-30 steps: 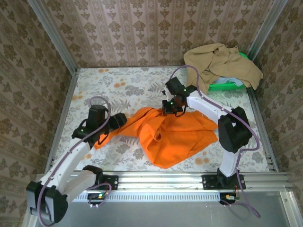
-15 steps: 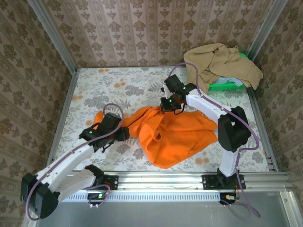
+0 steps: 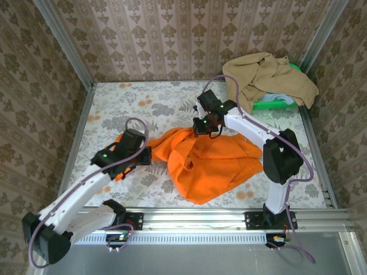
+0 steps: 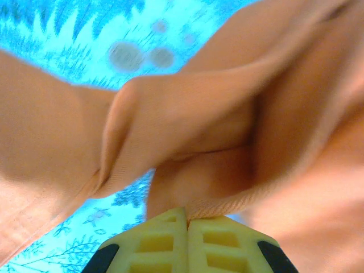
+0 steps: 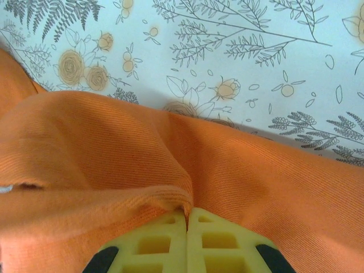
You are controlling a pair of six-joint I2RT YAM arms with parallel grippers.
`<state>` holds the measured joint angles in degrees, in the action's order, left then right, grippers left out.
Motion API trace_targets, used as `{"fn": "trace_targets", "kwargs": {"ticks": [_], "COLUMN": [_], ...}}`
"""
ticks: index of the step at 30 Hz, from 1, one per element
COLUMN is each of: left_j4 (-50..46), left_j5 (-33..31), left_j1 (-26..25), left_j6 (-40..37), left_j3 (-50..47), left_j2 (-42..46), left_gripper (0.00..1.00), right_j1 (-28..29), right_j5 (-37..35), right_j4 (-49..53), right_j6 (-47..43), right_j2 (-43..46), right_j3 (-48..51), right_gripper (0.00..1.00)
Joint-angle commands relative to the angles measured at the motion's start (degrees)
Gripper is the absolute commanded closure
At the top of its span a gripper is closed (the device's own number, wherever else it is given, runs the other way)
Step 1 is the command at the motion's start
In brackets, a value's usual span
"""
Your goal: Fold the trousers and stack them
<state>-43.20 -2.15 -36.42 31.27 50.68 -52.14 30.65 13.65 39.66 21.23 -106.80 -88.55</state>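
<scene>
The robot's grippers pinch the orange trousers near their bunched middle, so next the left gripper takes the trailing leg's end [image 3: 119, 175] and the right gripper the waist before folding.
The orange trousers [image 3: 213, 163] lie crumpled across the middle of the floral table, with one leg trailing left under my left arm. My left gripper [image 3: 147, 156] sits at that left part. In the left wrist view its yellow fingers [image 4: 154, 243] are shut on a ribbed hem of the trousers [image 4: 187, 142]. My right gripper [image 3: 202, 127] is at the far top edge of the heap. In the right wrist view the right gripper [image 5: 187, 214] is shut on a plain fold of the trousers [image 5: 102, 142], which bunches up just ahead of the fingertips.
A tan garment [image 3: 269, 77] is draped over a green basket [image 3: 268, 105] at the back right corner. Patterned walls close in the table [image 3: 143, 103] on three sides. A metal rail [image 3: 195, 218] runs along the near edge.
My left gripper has moved in on the trousers' left part and shut on the fabric. The right gripper, still shut on the fold, has drawn it slightly back and left.
</scene>
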Motion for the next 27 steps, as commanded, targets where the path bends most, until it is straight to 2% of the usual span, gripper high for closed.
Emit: {"fn": "trace_targets", "kwargs": {"ticks": [1,5,8,11,13,14,19,21,23,24,25,27], "left_j4": [-7.0,-4.5,-3.8,-3.0,-3.5,-4.4,-11.4,-13.3,-12.4,-11.2,-9.8,-6.1], "left_j5": [10.8,22.0,24.5,26.5,26.7,26.2,15.8,8.0,-1.5,-4.0,-5.4,-5.3], "left_j1": [-0.9,-1.9,-1.8,-1.7,-1.7,-1.7,-1.7,-1.7,-1.0,0.2,2.2,7.7], "left_j6": [-2.2,-2.8,-3.2,-2.6,-1.9,-2.3,-3.9,-5.6,-6.0,-6.7,-6.8,-6.9], "left_j3": [8.1,11.8,15.2,18.9,21.0,22.0,20.2,19.0,17.2,16.3,15.3,12.8], "left_j2": [4.1,8.5,11.5,12.9,13.0,12.9,8.5,5.1,2.1,0.2,-1.4,-4.7], "left_gripper": [1.0,1.0,1.0,1.0,1.0,1.0,1.0,1.0,0.89,0.76,0.6,0.59], "right_j1": [0.2,0.3,0.7,1.4,1.5,1.4,1.3,1.3,1.1,0.7,0.0,-2.5], "right_j5": [-1.6,0.0,1.1,1.4,1.0,0.9,-1.2,-2.0,-3.6,-4.6,-5.0,-7.7], "right_j4": [2.0,2.1,2.2,2.5,3.0,2.9,4.3,5.1,5.1,5.0,4.8,4.6], "right_j6": [0.1,0.1,0.1,0.0,0.0,-0.1,-1.1,-1.6,-1.8,-1.7,-1.6,-0.9], "right_j2": [-1.5,-2.9,-3.0,-3.1,-3.3,-3.2,-1.0,1.9,6.2,9.0,11.4,16.5], "right_j3": [-2.7,-4.1,-4.7,-5.1,-5.5,-5.4,-5.2,-3.9,-1.0,1.1,2.8,6.6], "right_gripper": [0.93,0.9,0.86,0.74,0.59,0.59,0.53,0.51,0.46,0.42,0.39,0.32]}}
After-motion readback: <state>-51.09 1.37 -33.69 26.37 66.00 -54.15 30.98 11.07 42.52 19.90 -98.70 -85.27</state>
